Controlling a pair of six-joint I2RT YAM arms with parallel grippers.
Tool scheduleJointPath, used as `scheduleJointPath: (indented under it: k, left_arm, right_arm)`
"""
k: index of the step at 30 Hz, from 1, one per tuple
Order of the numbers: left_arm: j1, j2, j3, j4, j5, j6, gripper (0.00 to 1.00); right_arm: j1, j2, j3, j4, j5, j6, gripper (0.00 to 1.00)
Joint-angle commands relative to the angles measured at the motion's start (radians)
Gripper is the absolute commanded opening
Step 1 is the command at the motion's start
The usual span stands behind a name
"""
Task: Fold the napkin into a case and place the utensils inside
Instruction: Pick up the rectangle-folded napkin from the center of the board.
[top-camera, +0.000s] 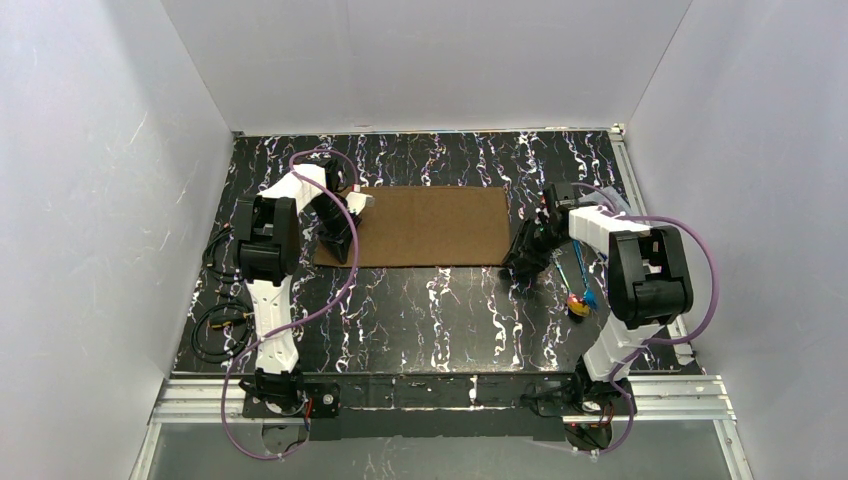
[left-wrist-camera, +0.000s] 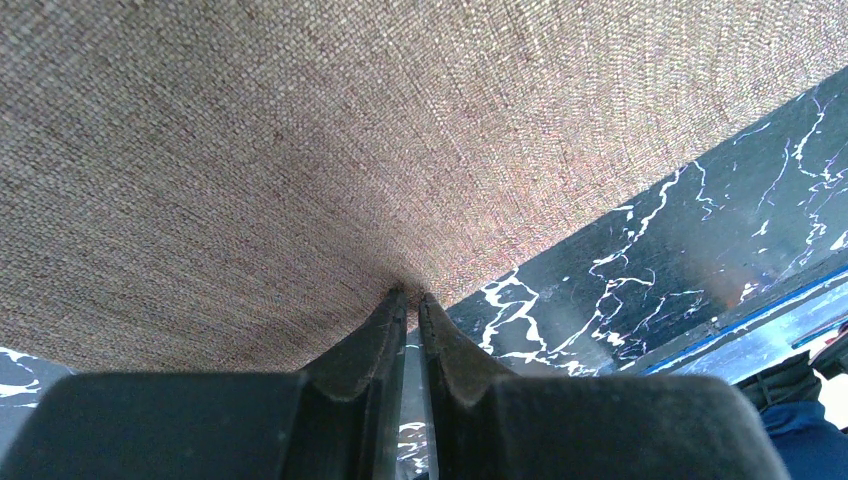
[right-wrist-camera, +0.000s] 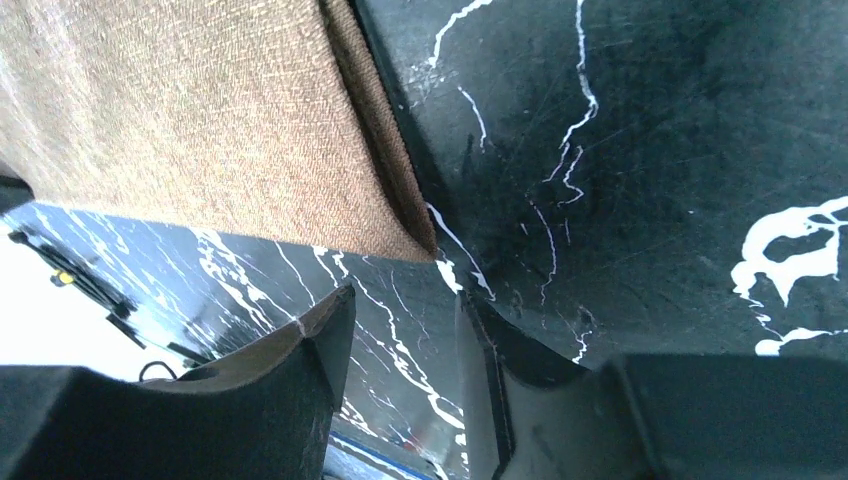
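Observation:
The left gripper is pinching the napkin's near edge inward of its corner, so it should open, back away and grab the napkin's corner (top-camera: 318, 263) before the fold.
The brown napkin (top-camera: 425, 225) lies flat as a wide rectangle on the black marbled table, toward the back. My left gripper (top-camera: 345, 250) is at its near left corner. In the left wrist view the jaws (left-wrist-camera: 412, 297) are shut on the edge of the napkin (left-wrist-camera: 350, 130), and the cloth puckers at the tips. My right gripper (top-camera: 520, 265) is at the near right corner, open and empty. In the right wrist view (right-wrist-camera: 405, 300) the napkin corner (right-wrist-camera: 200, 120) lies just beyond its fingertips. The blue and red utensils (top-camera: 580, 290) lie on the table right of the right gripper.
Black cables (top-camera: 220, 320) lie at the table's left edge. White walls enclose the table on three sides. A metal rail (top-camera: 440, 395) runs along the near edge by the arm bases.

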Motion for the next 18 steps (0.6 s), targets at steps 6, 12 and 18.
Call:
scheduleJointPath:
  k: [6, 12, 18]
  left_arm:
    - [0.001, -0.001, -0.001, 0.074, -0.061, 0.024, 0.11]
    - [0.001, -0.001, 0.002, 0.073, -0.058, 0.022, 0.11]
    - [-0.002, -0.001, 0.006, 0.064, -0.044, 0.017, 0.11]
  right_arm:
    - [0.007, -0.03, -0.05, 0.139, 0.079, 0.149, 0.48]
    - [0.016, 0.004, -0.088, 0.212, 0.068, 0.195, 0.39]
    - [0.014, -0.009, -0.089, 0.193, 0.119, 0.187, 0.14]
